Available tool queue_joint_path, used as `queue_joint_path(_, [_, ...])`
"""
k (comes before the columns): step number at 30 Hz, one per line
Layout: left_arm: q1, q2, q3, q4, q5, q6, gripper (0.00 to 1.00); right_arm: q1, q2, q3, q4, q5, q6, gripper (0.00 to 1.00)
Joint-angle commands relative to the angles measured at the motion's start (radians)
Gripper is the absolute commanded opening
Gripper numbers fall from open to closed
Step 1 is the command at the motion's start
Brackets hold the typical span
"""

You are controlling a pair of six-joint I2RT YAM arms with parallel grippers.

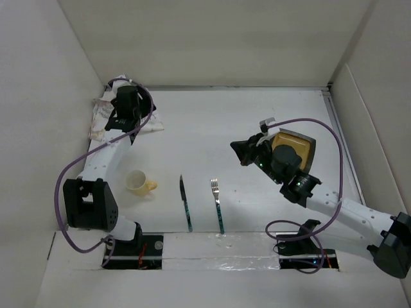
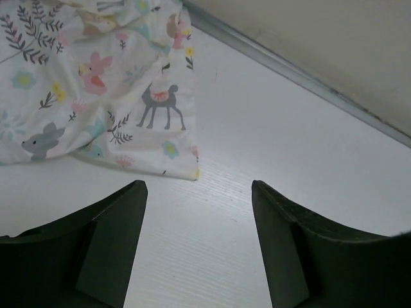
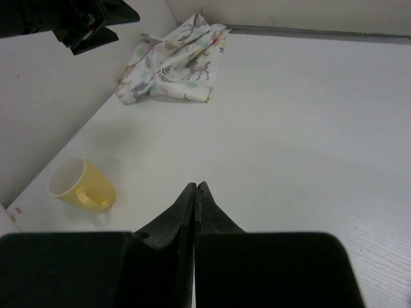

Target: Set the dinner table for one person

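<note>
The placemat is crumpled in the far corner of the table, so the robot's left gripper needs to pinch the fold [image 2: 115,141] by the placemat's near edge and pull it to the middle of the table.
The dinner table [image 1: 244,115] is a white tabletop walled by white panels. A crumpled animal-print placemat [image 1: 106,119] lies in its far left corner; it also shows in the left wrist view [image 2: 96,83] and the right wrist view [image 3: 173,67]. My left gripper [image 1: 125,106] hovers above the placemat, open and empty [image 2: 199,192]. My right gripper [image 1: 241,153] is shut and empty over the table's middle [image 3: 196,187]. A yellow mug [image 1: 138,183] stands upright. A knife [image 1: 186,205] and a fork [image 1: 217,204] lie near the front edge.
An ochre plate with a dark rim [image 1: 298,146] sits at the right, partly under my right arm. The mug also shows in the right wrist view [image 3: 80,187]. The back wall's metal edge strip [image 2: 302,77] runs close behind the placemat.
</note>
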Motion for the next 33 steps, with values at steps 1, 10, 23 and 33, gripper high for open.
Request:
queue_joint_path(1, [0.002, 0.034, 0.067, -0.031, 0.006, 0.023, 0.63, -0.009, -0.006, -0.003, 0.047, 0.002, 0.009, 0.0])
queue_joint_path(10, [0.081, 0.25, 0.204, -0.169, -0.036, 0.038, 0.58, -0.018, 0.036, 0.006, 0.056, -0.017, 0.012, 0.0])
queue_joint_path(23, [0.09, 0.522, 0.376, -0.203, -0.056, 0.086, 0.77, -0.018, 0.165, 0.066, 0.042, -0.121, -0.011, 0.58])
queue_joint_path(33, [0.09, 0.648, 0.433, -0.253, -0.155, 0.103, 0.2, -0.018, 0.211, 0.109, -0.013, -0.083, -0.019, 0.57])
